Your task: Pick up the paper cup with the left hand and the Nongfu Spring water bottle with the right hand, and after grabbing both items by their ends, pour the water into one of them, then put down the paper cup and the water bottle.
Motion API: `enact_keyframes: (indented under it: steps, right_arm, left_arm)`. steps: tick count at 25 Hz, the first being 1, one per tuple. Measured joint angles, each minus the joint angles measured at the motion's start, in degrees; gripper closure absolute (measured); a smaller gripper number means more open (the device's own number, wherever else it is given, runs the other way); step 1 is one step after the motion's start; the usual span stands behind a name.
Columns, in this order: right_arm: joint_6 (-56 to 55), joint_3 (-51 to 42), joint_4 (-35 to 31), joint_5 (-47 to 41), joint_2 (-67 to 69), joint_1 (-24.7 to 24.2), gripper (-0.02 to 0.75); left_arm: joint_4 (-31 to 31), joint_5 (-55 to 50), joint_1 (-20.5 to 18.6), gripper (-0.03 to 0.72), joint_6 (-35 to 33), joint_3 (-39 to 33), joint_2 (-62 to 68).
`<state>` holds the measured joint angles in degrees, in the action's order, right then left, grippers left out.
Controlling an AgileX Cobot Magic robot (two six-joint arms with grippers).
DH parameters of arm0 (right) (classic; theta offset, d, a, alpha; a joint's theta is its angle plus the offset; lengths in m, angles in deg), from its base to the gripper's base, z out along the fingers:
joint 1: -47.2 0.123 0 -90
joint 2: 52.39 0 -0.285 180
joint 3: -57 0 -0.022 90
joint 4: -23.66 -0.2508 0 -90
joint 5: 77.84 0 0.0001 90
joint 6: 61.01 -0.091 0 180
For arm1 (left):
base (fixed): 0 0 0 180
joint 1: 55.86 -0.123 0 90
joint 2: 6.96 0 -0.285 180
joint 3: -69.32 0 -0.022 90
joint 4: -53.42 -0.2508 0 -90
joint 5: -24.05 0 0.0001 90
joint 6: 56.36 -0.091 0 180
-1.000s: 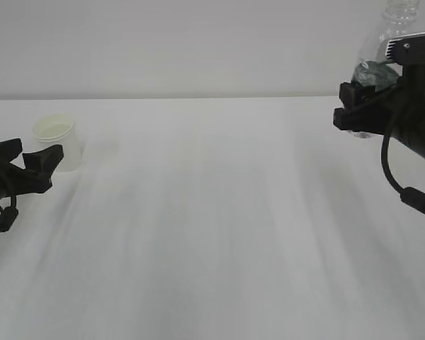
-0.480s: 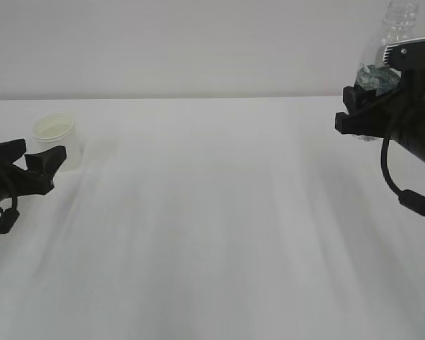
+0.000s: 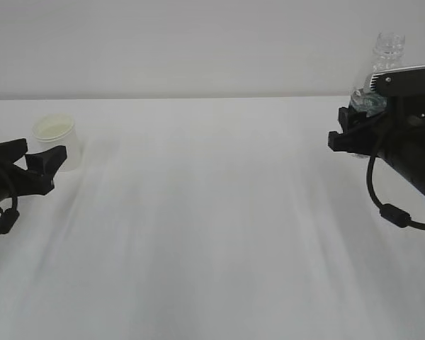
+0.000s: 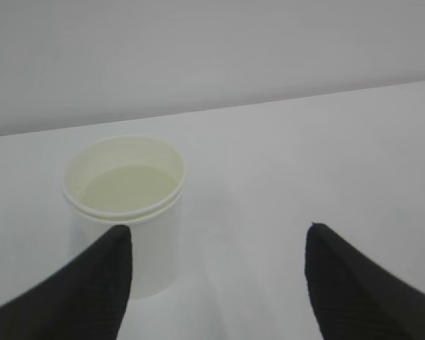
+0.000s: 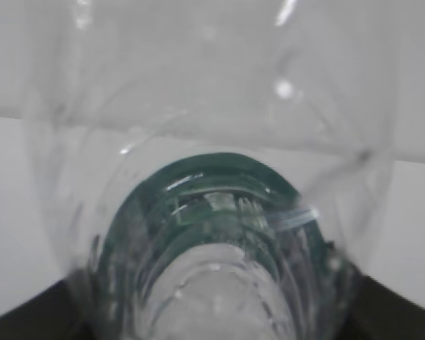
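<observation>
I should set the Nongfu Spring water bottle on the white table (image 3: 346, 171) across from the paper cup, using my right gripper.
The paper cup (image 3: 54, 132) stands upright on the white table (image 3: 212, 212) at the far left. My left gripper (image 3: 41, 151) is open just in front of it, nothing between its fingers. In the left wrist view the paper cup (image 4: 125, 202) sits ahead and left of the left gripper (image 4: 217, 230), partly behind the left fingertip (image 4: 103, 273). My right gripper (image 3: 348, 125) is shut on the Nongfu Spring water bottle (image 3: 389, 49), which stands upright with its neck up and its base hidden. The bottle's clear plastic (image 5: 212, 202) fills the right wrist view. Water cannot be made out.
A plain pale wall (image 3: 198, 42) rises behind the table's far edge. A black cable (image 3: 386, 209) loops down from the right arm. Nothing else stands on the table between the two arms.
The right arm has lowered the bottle and shifted slightly left. The left gripper has barely moved and stays open by the cup.
</observation>
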<state>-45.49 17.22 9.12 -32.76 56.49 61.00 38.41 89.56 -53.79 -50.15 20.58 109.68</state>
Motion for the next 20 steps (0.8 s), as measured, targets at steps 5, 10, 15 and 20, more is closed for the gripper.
enact_keyframes:
  steps: [5,10,15,20]
  right_arm:
    - [-3.67,0.0,2.4,1.85,3.18,-1.42,0.304]
    - [-7.05,0.0,6.26,4.31,5.85,-4.02,0.304]
    - [-9.25,0.0,9.57,7.41,8.8,-6.18,0.304]
    - [-11.83,0.22,13.05,10.66,12.65,-8.23,0.304]
  left_arm:
    - [0.0,0.0,0.0,0.147,0.1,0.0,0.0]
    - [-0.03,0.0,0.0,0.148,0.1,0.0,0.0]
    - [-0.03,0.0,0.0,0.148,0.1,0.0,0.0]
    - [-0.25,0.0,0.0,0.149,0.1,0.0,0.0]
